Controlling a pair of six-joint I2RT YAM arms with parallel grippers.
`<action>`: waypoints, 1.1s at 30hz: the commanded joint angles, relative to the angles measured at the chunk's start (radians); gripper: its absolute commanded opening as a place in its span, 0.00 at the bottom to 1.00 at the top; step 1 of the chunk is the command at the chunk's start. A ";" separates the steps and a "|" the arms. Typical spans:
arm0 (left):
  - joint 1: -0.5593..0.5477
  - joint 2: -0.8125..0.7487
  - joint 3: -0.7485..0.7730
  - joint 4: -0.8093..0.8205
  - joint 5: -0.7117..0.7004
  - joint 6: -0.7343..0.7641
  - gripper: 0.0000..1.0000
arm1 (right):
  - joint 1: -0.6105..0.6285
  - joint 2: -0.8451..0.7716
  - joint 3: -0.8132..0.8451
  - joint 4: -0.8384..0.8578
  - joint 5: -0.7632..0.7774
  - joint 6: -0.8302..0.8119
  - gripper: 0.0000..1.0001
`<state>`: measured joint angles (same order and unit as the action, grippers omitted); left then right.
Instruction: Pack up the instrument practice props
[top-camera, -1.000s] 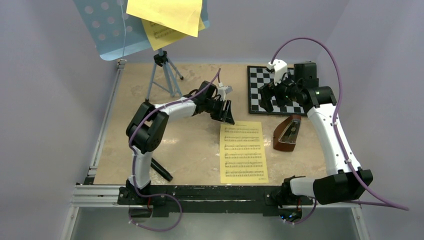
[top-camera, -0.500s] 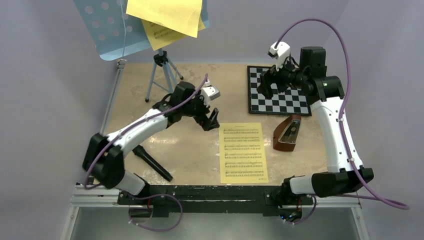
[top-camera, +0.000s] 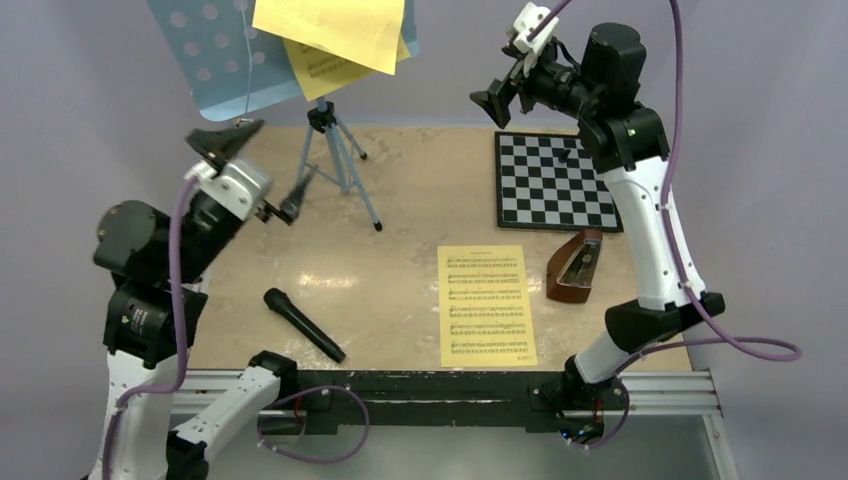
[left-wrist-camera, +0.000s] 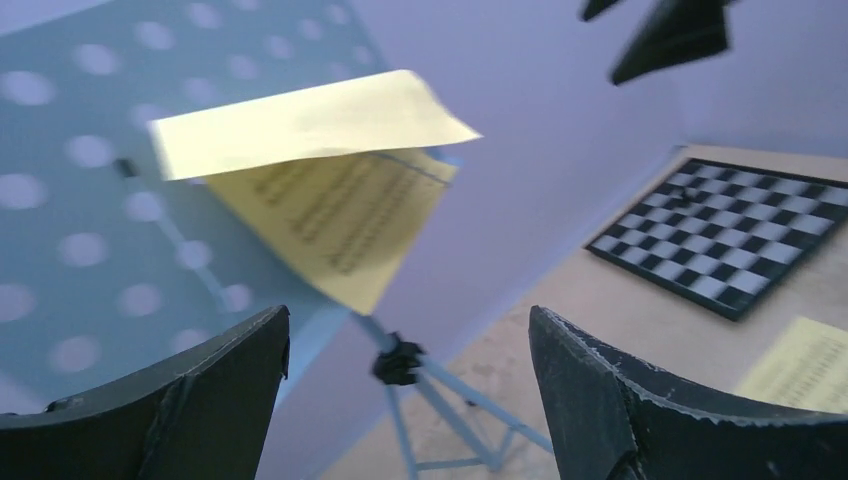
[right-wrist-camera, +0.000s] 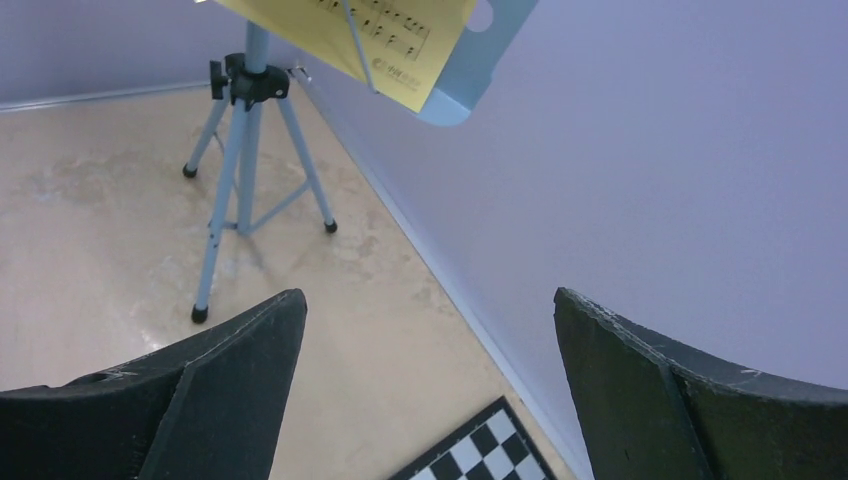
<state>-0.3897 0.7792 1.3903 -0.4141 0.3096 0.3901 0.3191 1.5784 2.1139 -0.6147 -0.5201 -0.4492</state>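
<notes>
Next, my right gripper goes to the music stand's yellow pages and closes on the pages' side edge (top-camera: 401, 24) nearest the chessboard.
The light-blue music stand (top-camera: 330, 150) stands at the back left, and its perforated tray (top-camera: 210, 60) carries yellow sheet-music pages (top-camera: 335, 35). Another yellow page (top-camera: 485, 305) lies flat on the table beside the brown metronome (top-camera: 577, 265). My left gripper (top-camera: 258, 172) is raised at the left, open and empty, facing the stand. In the left wrist view the tripod hub (left-wrist-camera: 400, 362) shows far beyond the left gripper (left-wrist-camera: 408, 315), below the pages (left-wrist-camera: 320, 170). My right gripper (top-camera: 503, 95) hangs high over the back of the table, open and empty. In its wrist view the right gripper (right-wrist-camera: 430, 297) looks towards the stand (right-wrist-camera: 245, 150).
A black-and-white chessboard (top-camera: 553, 180) lies at the back right. A black microphone (top-camera: 303, 325) lies near the front left. Purple walls close in the back and sides. The stand's legs spread over the back left of the table.
My left arm pulled back from the table's middle to the raised left and its jaws opened wide. My right arm rose from over the chessboard towards the back wall.
</notes>
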 joint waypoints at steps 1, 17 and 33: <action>0.204 0.124 0.191 -0.112 -0.032 -0.045 0.90 | 0.014 0.049 0.048 0.173 -0.088 0.010 0.97; 0.390 0.379 0.331 -0.130 0.518 -0.212 0.84 | 0.194 0.220 -0.048 0.777 -0.044 -0.421 0.99; 0.227 0.533 0.167 0.394 0.391 -0.448 0.77 | 0.288 0.306 0.112 0.970 -0.050 -0.553 0.89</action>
<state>-0.1226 1.3128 1.5906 -0.2234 0.7715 0.0254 0.6029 1.8851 2.1353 0.2939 -0.5655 -0.9497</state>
